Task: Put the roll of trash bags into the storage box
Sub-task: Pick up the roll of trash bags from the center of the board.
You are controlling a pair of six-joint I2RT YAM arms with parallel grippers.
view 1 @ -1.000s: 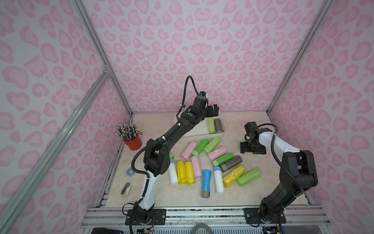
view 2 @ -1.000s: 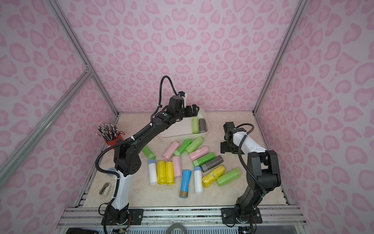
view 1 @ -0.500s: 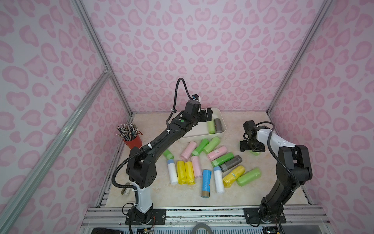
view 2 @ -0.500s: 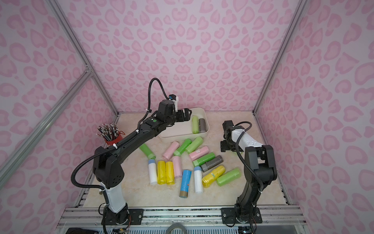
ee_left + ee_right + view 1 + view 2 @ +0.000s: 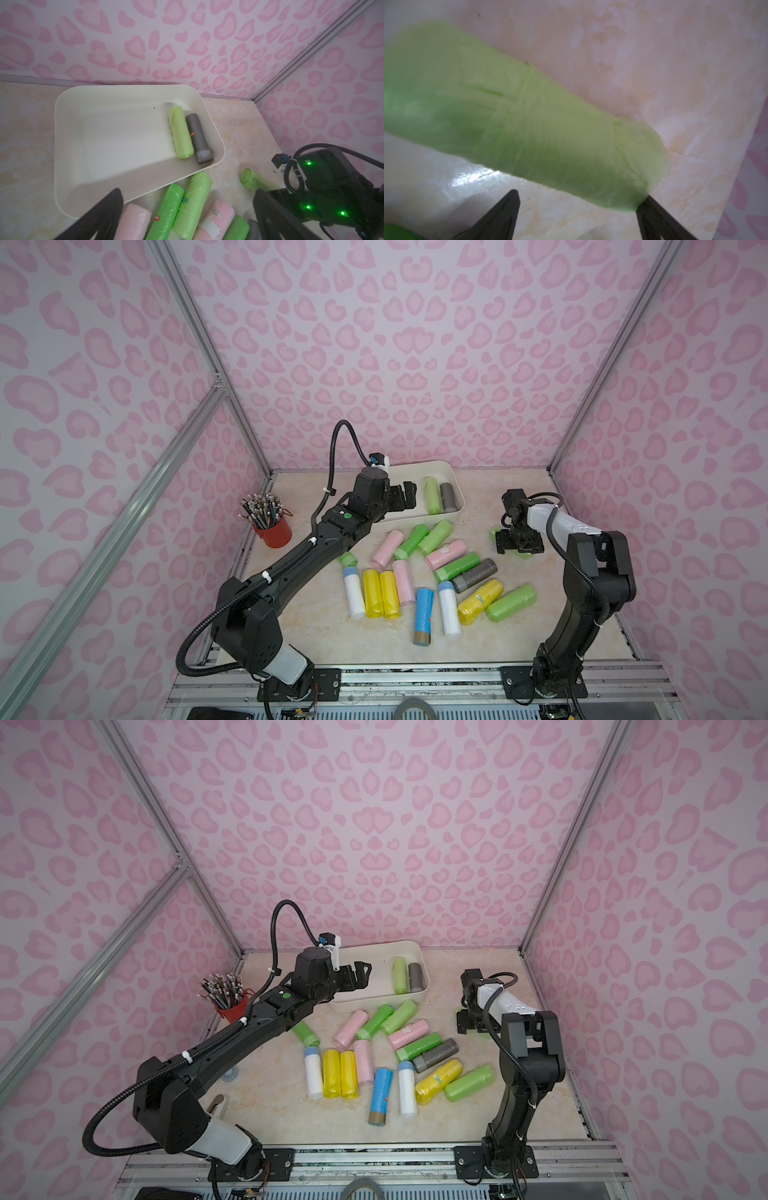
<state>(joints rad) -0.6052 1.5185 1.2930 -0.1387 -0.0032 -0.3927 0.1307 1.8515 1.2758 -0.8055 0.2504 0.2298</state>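
My right gripper will open, turn and take the roll across its body (image 5: 538, 124), because the light green roll lies slanted across it with its end at one finger.
The storage box (image 5: 419, 463) (image 5: 382, 943) (image 5: 116, 133) is a cream tub at the back of the table. It holds a light green roll (image 5: 432, 495) and a grey roll (image 5: 448, 497) side by side at its right end. My left gripper (image 5: 405, 499) (image 5: 359, 975) (image 5: 188, 191) hangs open and empty over the box's near edge. My right gripper (image 5: 519, 547) (image 5: 473, 1025) (image 5: 580, 194) is down near the table, open, just over another light green roll of trash bags (image 5: 494, 533) (image 5: 252, 180) (image 5: 519, 116). One finger is close to that roll's end.
Several loose rolls (image 5: 415, 572) in pink, green, yellow, white, blue and grey lie across the middle of the table in front of the box. A red pencil cup (image 5: 276, 531) stands at the left wall. A small tape ring (image 5: 230, 1073) lies front left. The pink walls are close on three sides.
My left gripper has drawn back from above the box's middle to its near left edge, still open. My right gripper stays low over the green roll on the right.
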